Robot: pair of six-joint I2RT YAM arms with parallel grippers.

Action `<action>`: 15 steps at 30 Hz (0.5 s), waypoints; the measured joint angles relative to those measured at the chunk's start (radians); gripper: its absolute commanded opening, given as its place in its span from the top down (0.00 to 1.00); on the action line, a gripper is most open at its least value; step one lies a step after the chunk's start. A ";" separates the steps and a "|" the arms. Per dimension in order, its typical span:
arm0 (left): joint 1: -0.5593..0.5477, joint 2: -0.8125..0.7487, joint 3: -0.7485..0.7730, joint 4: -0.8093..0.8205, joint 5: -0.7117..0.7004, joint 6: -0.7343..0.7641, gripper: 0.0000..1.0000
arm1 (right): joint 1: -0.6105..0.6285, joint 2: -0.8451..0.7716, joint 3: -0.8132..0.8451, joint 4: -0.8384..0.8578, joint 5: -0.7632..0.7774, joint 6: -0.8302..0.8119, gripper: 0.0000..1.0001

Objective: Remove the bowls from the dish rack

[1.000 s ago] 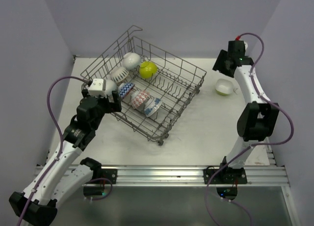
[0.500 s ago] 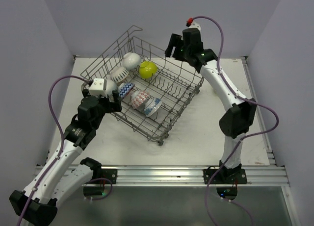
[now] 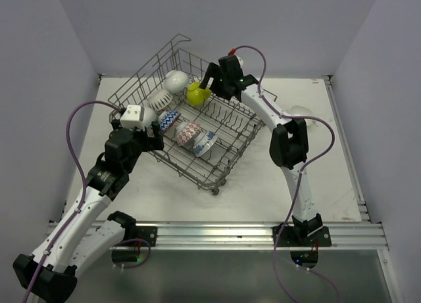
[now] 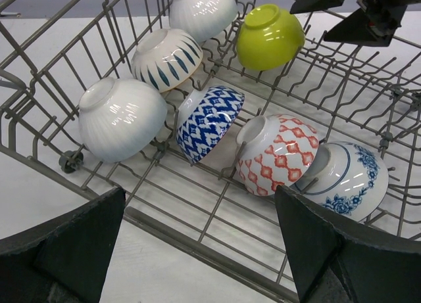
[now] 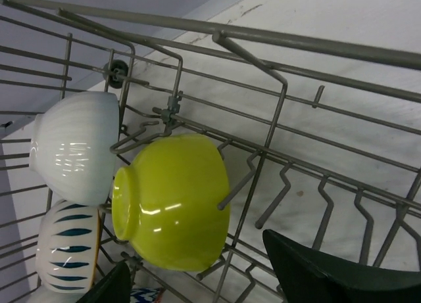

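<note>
I should close my right gripper next on the lime bowl's upper rim [image 3: 208, 93] [image 5: 227, 208], on its open side that faces the bare tines of the dish rack.
The grey wire dish rack [image 3: 231, 160] holds several bowls on their sides. In the left wrist view I see a ribbed white one [image 4: 125, 119], a blue-petal one [image 4: 168, 56], a plain white one [image 4: 202, 10], a lime one [image 4: 270, 35], a blue zigzag one [image 4: 209, 122], a red-patterned one [image 4: 277, 153] and a blue floral one [image 4: 345, 178]. My right gripper [image 3: 204, 86] hangs open over the lime bowl [image 5: 174, 201], its fingers either side of it without touching. My left gripper [image 4: 204, 250] stands wide open at the rack's near left rim, holding nothing.
Upright tines and tall wire sides [image 5: 316, 43] surround the lime bowl. A pale bowl [image 3: 304, 110] sits on the white table to the right of the rack, partly behind the right arm. Purple walls close in the table on three sides.
The right arm has swung from the table's right side across to the rack's far corner, above the lime bowl, and its jaws have spread wider. The left arm has not moved.
</note>
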 measured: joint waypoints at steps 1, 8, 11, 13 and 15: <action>0.000 0.000 0.000 0.000 0.003 0.000 0.00 | 0.006 0.012 0.008 0.011 -0.003 0.013 0.02; 0.000 0.000 0.000 0.000 0.027 0.000 0.00 | 0.038 0.041 0.027 0.055 -0.001 0.084 0.01; 0.000 0.000 0.000 0.001 0.037 0.000 0.00 | 0.047 0.047 0.026 0.071 0.002 0.108 0.02; 0.000 0.000 0.000 0.000 0.041 0.000 0.00 | 0.048 0.048 0.025 0.076 0.006 0.121 0.01; 0.000 0.000 0.000 0.001 0.045 0.000 0.00 | 0.048 0.048 0.025 0.080 0.010 0.135 0.01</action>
